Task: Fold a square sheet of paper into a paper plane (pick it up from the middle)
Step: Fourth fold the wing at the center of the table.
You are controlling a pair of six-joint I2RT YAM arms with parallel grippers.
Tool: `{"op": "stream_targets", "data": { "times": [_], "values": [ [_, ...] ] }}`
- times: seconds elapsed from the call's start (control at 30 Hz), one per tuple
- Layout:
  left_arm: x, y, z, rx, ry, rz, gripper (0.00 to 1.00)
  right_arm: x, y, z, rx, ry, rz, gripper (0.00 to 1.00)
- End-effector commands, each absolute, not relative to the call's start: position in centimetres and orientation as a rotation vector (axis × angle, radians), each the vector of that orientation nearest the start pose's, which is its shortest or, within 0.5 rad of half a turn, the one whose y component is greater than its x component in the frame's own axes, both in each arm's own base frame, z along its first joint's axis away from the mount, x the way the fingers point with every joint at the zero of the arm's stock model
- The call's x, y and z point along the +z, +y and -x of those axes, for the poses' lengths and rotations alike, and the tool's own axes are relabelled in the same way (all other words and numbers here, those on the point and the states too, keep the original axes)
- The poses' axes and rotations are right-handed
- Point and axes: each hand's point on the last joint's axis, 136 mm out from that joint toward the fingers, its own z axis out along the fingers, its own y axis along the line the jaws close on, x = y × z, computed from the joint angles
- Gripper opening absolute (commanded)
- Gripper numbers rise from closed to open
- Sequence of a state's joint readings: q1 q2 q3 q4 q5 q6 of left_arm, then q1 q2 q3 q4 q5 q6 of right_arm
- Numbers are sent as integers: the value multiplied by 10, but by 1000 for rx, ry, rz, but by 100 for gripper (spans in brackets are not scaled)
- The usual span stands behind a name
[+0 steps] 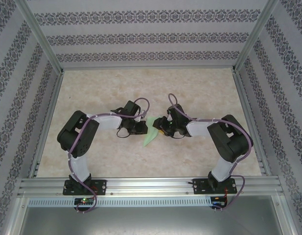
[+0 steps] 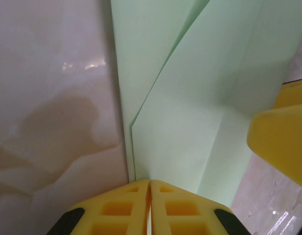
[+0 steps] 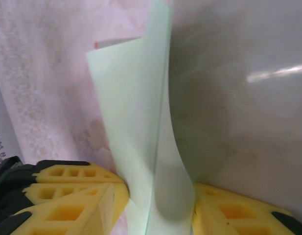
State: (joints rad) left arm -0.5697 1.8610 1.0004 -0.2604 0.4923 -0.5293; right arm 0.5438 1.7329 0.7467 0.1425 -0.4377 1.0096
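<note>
The paper bows against one finger of the robot's right gripper, so that gripper should line up again and pinch the upright fold (image 3: 154, 188) before the left gripper lets go of it for turning.
The pale green sheet of paper (image 1: 151, 131) rests on the middle of the table between my two grippers, folded into a slim pointed shape with its tip to the front and left. My left gripper (image 1: 140, 127) is shut over the edge of its folded layers (image 2: 190, 112); the yellow fingers (image 2: 126, 205) meet with the paper lying under their tips (image 2: 150, 182). My right gripper (image 1: 164, 128) stands open around the paper (image 3: 136, 122), which bows upright between its yellow fingers (image 3: 224, 208) and brushes both. A right finger (image 2: 283, 142) shows in the left wrist view.
The marbled beige tabletop (image 1: 151, 88) lies under the paper. Aluminium frame rails (image 1: 151, 183) and patterned walls (image 1: 151, 36) ring the table. Both forearms angle inward, the cables looping above the wrists.
</note>
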Motion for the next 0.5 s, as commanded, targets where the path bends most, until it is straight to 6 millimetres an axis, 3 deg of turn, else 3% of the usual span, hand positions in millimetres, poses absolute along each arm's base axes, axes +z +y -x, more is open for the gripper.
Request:
{"op": "stream_targets", "data": {
  "times": [0.0,0.13,0.23,0.33,0.47],
  "values": [
    [-8,-267,-264,-892,2995,-140,12,55,284,-318,1233,2560,-329,46],
    [-3,-272,-265,-946,2975,-121,11,63,287,-319,1263,2538,-292,46],
    [1,-274,-268,-956,2964,-118,11,73,274,-324,1210,2471,-322,51],
    [6,-276,-270,-972,2944,-111,12,58,275,-325,1089,2600,-272,49],
    [9,-278,-271,-989,2937,-109,12,42,287,-322,1136,2621,-259,44]
  ]
}}
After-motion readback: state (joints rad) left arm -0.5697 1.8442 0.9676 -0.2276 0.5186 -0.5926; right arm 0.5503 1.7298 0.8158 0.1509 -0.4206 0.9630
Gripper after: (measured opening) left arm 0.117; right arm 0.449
